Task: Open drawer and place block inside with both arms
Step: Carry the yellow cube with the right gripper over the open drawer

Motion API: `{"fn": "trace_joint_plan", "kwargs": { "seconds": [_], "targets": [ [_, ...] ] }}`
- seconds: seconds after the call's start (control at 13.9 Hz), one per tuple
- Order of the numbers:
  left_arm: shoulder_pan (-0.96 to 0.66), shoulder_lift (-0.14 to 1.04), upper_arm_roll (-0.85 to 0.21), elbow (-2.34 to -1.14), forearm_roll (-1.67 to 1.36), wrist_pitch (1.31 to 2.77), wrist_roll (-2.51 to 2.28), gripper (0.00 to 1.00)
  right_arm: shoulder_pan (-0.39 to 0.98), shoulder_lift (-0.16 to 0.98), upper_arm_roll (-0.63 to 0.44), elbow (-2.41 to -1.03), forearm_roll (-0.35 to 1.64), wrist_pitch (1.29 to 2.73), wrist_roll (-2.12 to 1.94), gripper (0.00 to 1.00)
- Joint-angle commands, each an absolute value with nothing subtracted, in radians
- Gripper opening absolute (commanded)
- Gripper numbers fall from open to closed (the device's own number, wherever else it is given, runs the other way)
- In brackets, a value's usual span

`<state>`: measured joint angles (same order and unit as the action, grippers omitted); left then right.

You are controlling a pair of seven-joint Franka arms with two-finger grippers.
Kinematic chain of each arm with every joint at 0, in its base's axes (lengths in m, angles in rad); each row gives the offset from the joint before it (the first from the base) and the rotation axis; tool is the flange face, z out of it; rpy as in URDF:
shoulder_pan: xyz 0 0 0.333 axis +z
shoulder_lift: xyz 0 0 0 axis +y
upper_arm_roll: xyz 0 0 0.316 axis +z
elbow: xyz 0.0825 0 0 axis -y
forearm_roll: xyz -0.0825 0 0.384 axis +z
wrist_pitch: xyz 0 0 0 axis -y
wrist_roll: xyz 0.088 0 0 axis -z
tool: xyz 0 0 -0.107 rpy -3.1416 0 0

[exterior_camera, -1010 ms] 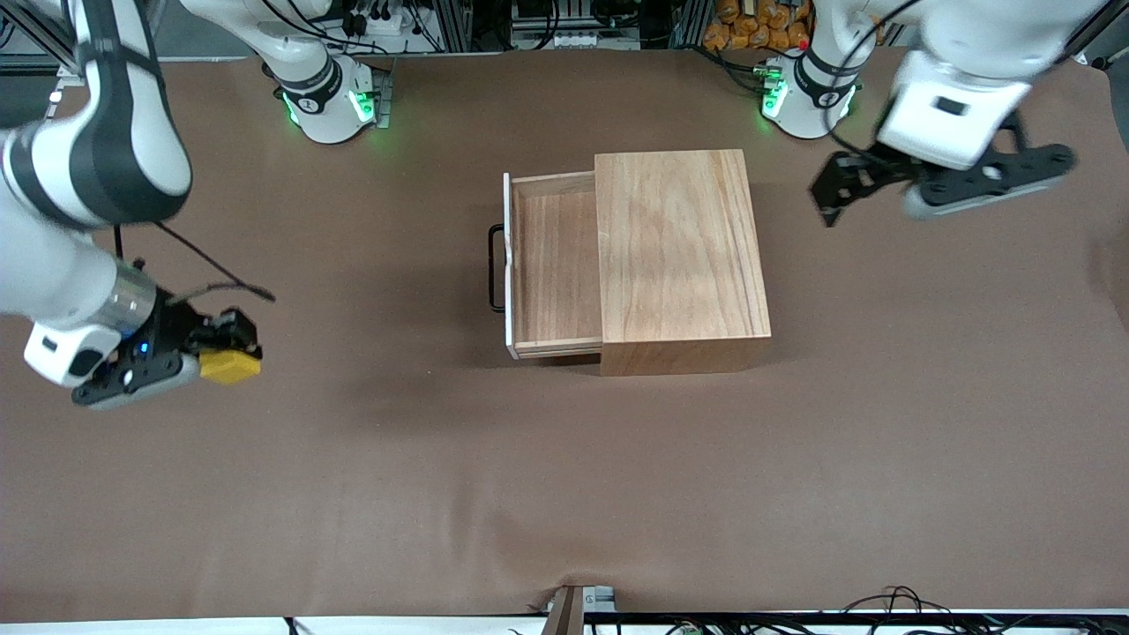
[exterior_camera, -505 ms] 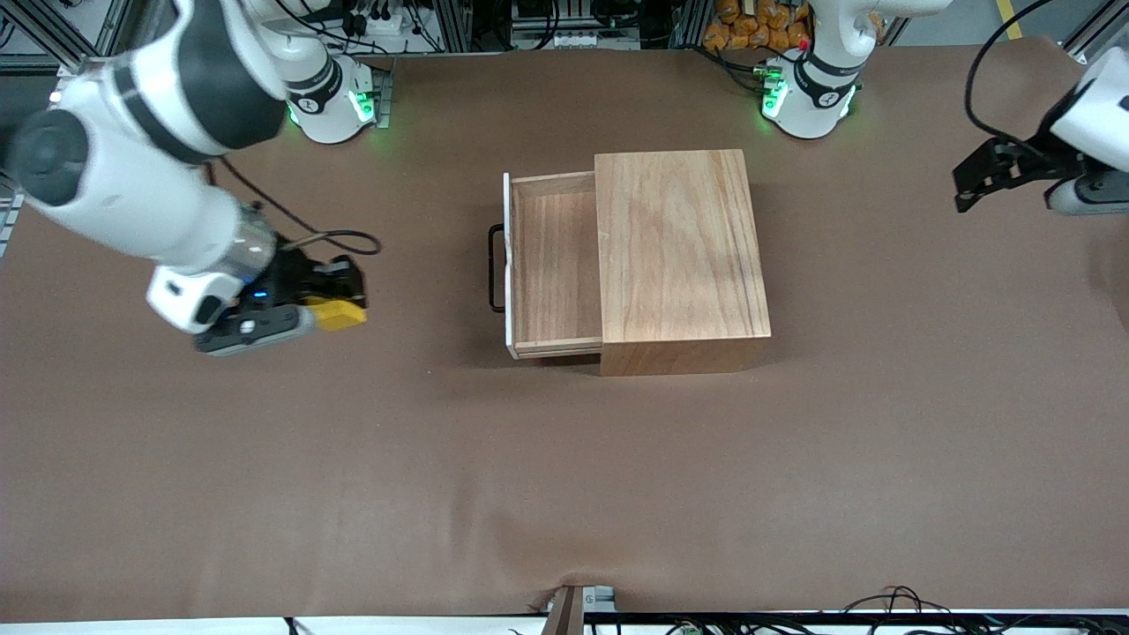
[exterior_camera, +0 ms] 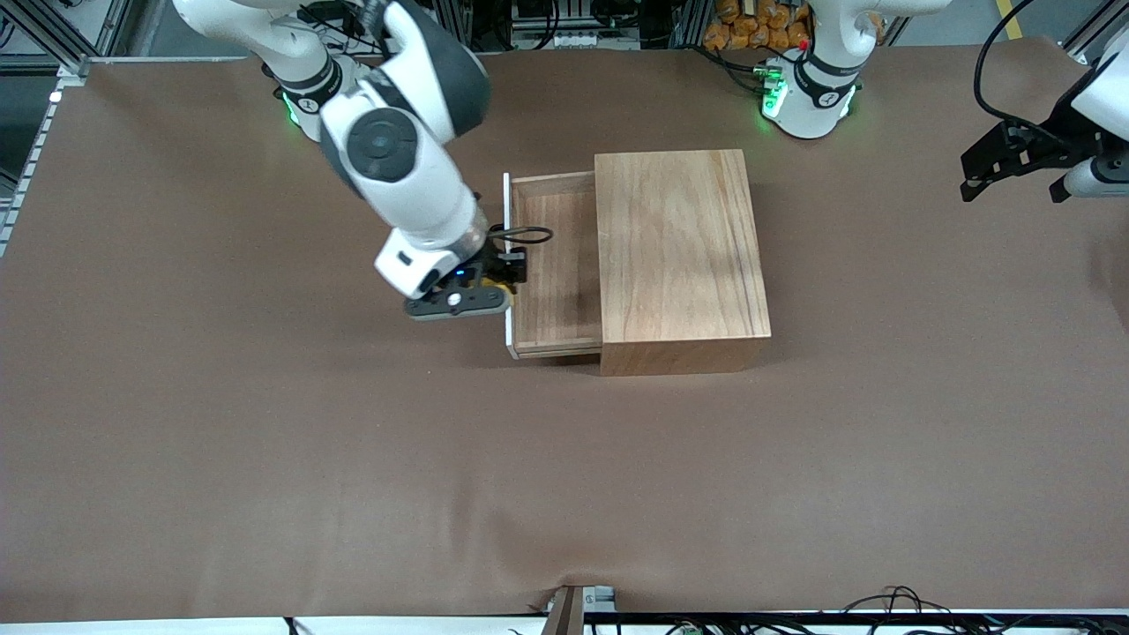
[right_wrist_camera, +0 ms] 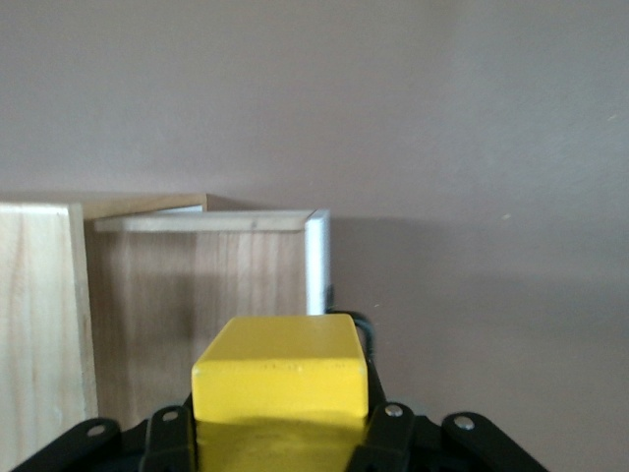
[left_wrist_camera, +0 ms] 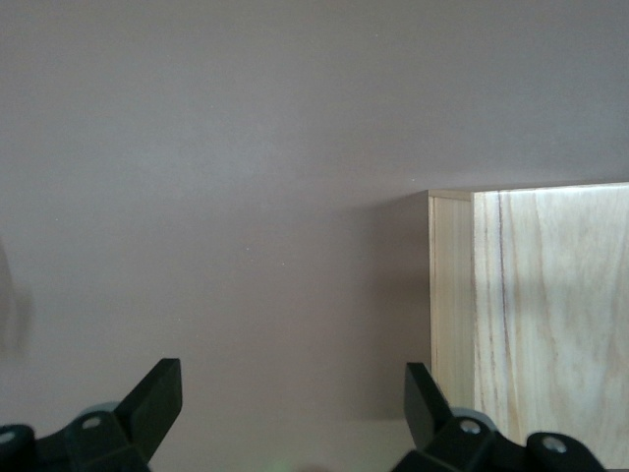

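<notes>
My right gripper is to release the yellow block, now held over the drawer's front edge. It will set it free on the drawer's bottom [exterior_camera: 555, 282] [right_wrist_camera: 189, 369], midway between its white front edge and the box.
The drawer [exterior_camera: 556, 265] stands pulled out of the wooden box [exterior_camera: 679, 256], with its white front edge and black handle toward the right arm's end. My right gripper [exterior_camera: 501, 282] hangs over that front edge, shut on the yellow block [exterior_camera: 504, 286]. In the right wrist view the block [right_wrist_camera: 280, 383] fills the jaws of the right gripper [right_wrist_camera: 280, 438], with the drawer's floor [right_wrist_camera: 197, 315] and white edge [right_wrist_camera: 316, 261] under it. My left gripper [exterior_camera: 1012, 181] waits open over bare table at the left arm's end. The left wrist view shows the left gripper [left_wrist_camera: 292, 413] empty beside a corner of the box [left_wrist_camera: 541, 315].
Brown cloth covers the table [exterior_camera: 353, 459]. The arm bases [exterior_camera: 326, 101] [exterior_camera: 807, 97] glow green along the edge farthest from the front camera. Cables [exterior_camera: 891, 604] lie at the edge nearest to it.
My right arm has swung the block from the right arm's end of the table to the drawer's front edge. The left gripper pulled away from the box toward the table's end.
</notes>
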<state>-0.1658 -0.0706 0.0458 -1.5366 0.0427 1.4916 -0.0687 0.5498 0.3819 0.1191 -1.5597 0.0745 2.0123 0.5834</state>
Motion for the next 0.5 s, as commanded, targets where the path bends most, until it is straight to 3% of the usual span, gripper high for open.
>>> {"fn": "trace_joint_plan", "kwargs": {
  "seconds": [0.0, 0.43],
  "targets": [
    [-0.163, -0.078, 0.043, -1.522, 0.028, 1.471, -0.060, 1.00, 0.591, 0.396, 0.107, -1.624, 0.052, 2.124, 0.647, 0.12],
    [-0.144, -0.080, 0.051, -1.519, 0.040, 1.471, -0.058, 1.00, 0.650, 0.448, 0.107, -1.632, 0.051, 2.158, 0.670, 0.12]
  ]
}}
